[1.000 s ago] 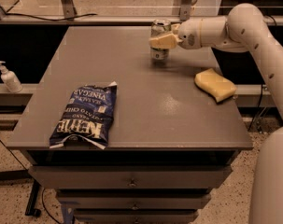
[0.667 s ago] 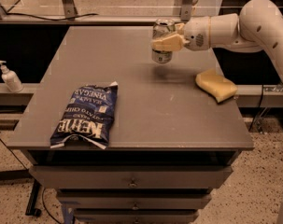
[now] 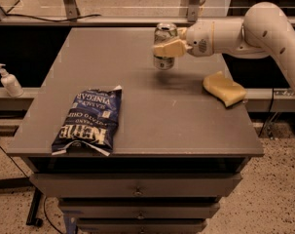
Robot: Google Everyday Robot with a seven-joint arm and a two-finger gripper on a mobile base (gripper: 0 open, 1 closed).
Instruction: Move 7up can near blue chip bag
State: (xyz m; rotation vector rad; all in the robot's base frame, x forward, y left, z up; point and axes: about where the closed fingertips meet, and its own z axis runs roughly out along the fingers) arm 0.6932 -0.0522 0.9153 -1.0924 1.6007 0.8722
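Next, I release the 7up can from my gripper beside the blue chip bag's far end (image 3: 144, 90), on the same side as the yellow sponge.
The 7up can (image 3: 164, 36) is held upright in the air above the far middle of the grey table (image 3: 186, 126), its shadow on the tabletop below it. My gripper (image 3: 168, 47) reaches in from the right and is shut on the can, one cream finger across its front. The blue chip bag (image 3: 89, 121) lies flat near the table's front left corner, well to the left of and nearer than the can.
A yellow sponge (image 3: 224, 88) lies near the table's right edge, under my white arm (image 3: 244, 30). A white pump bottle (image 3: 9, 81) stands on a ledge left of the table. Drawers sit below the tabletop.
The gripper has lifted the can off the table and carried it slightly toward the left and front. The bag and the sponge have not moved.
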